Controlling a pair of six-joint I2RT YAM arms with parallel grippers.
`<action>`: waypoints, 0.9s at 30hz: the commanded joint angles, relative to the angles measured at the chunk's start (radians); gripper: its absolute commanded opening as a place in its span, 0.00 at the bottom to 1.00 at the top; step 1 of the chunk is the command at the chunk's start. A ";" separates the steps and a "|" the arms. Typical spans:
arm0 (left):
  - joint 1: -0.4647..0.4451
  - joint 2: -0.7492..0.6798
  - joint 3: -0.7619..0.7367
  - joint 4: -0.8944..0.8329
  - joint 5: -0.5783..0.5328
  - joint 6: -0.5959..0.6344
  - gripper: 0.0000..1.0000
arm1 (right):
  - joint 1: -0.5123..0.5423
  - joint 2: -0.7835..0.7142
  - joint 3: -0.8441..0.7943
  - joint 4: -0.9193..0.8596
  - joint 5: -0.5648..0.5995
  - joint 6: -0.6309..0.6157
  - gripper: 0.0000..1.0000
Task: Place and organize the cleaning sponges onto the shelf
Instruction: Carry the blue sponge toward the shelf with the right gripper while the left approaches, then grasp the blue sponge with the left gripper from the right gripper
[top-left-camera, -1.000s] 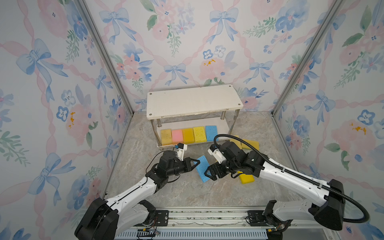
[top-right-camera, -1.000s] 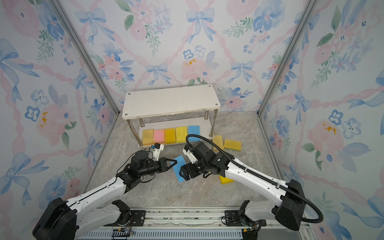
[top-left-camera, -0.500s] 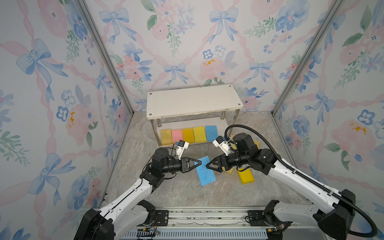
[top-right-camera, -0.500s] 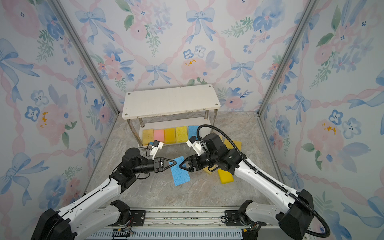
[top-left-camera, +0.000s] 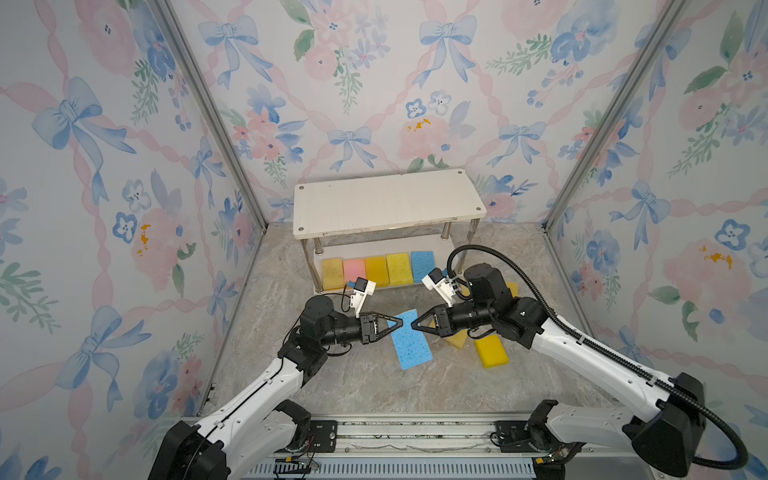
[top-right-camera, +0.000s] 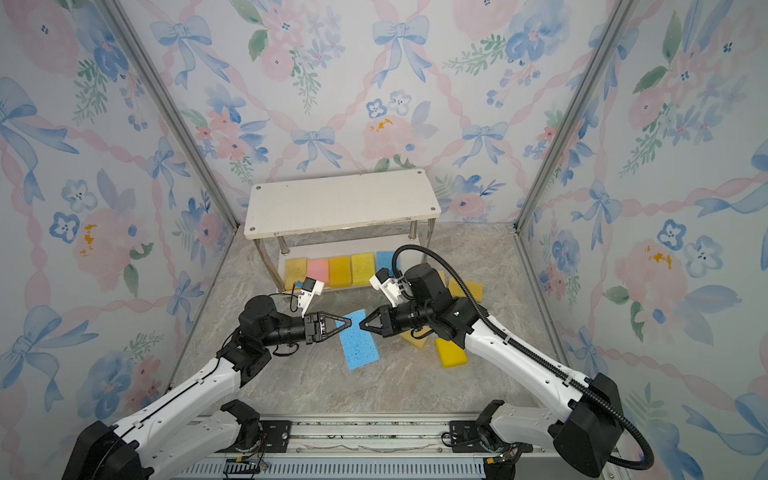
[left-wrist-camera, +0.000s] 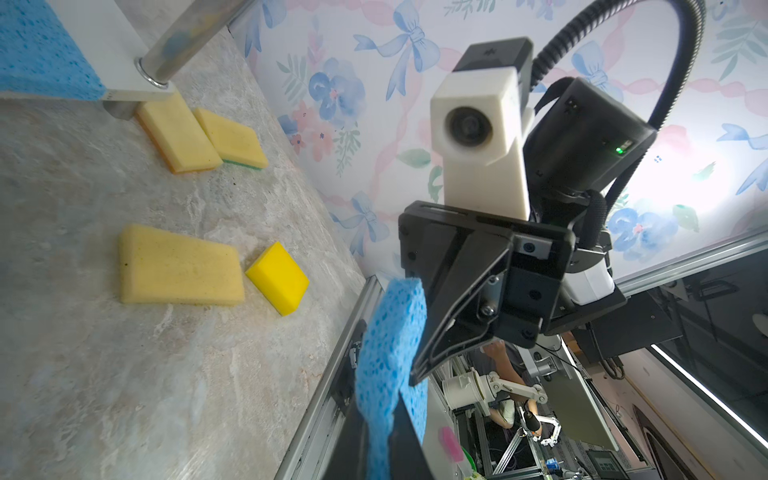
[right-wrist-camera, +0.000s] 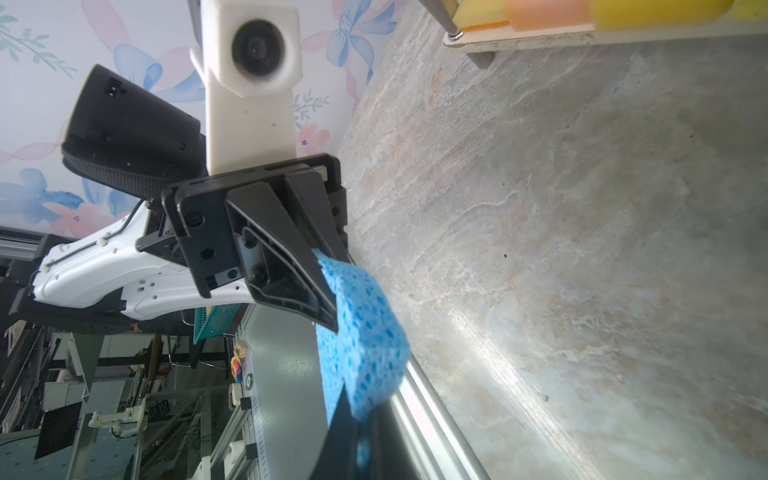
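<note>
My left gripper is holding the light blue sponge by its upper end. So my right gripper will raise it and my left gripper will take its lower end (top-left-camera: 414, 362).
A light blue sponge (top-left-camera: 409, 345) (top-right-camera: 357, 345) hangs on edge above the floor, pinched at its upper corner from both sides. My left gripper (top-left-camera: 400, 322) (top-right-camera: 349, 322) comes in from the left and my right gripper (top-left-camera: 412, 325) (top-right-camera: 360, 326) from the right, their tips almost touching. In the left wrist view the blue sponge (left-wrist-camera: 390, 332) is squeezed between the left gripper (left-wrist-camera: 380, 449) fingers. In the right wrist view the blue sponge (right-wrist-camera: 365, 332) is pinched by the right gripper (right-wrist-camera: 361, 440). The shelf (top-left-camera: 386, 199) has a bare top board; several sponges (top-left-camera: 376, 270) line its lower board.
Yellow sponges lie loose on the floor to the right: a bright one (top-left-camera: 491, 351) (left-wrist-camera: 278, 284), a pale one (top-left-camera: 455, 338) (left-wrist-camera: 178, 270), and two by the shelf leg (left-wrist-camera: 178, 137) (left-wrist-camera: 232, 139). Flowered walls enclose three sides. A metal rail (top-left-camera: 395, 432) runs along the front.
The right gripper's jaws have closed on the blue sponge. Both arms have levelled out and the sponge has been lifted from near the floor. The left gripper still holds its corner.
</note>
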 joint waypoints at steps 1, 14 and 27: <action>0.013 -0.035 0.005 0.035 -0.006 -0.027 0.71 | -0.021 -0.025 -0.004 0.052 0.070 0.079 0.00; 0.026 -0.139 -0.101 0.170 -0.214 -0.279 0.72 | -0.106 -0.125 0.021 0.220 0.318 0.368 0.00; -0.078 -0.117 -0.096 0.320 -0.281 -0.340 0.55 | -0.071 -0.090 0.022 0.312 0.286 0.422 0.00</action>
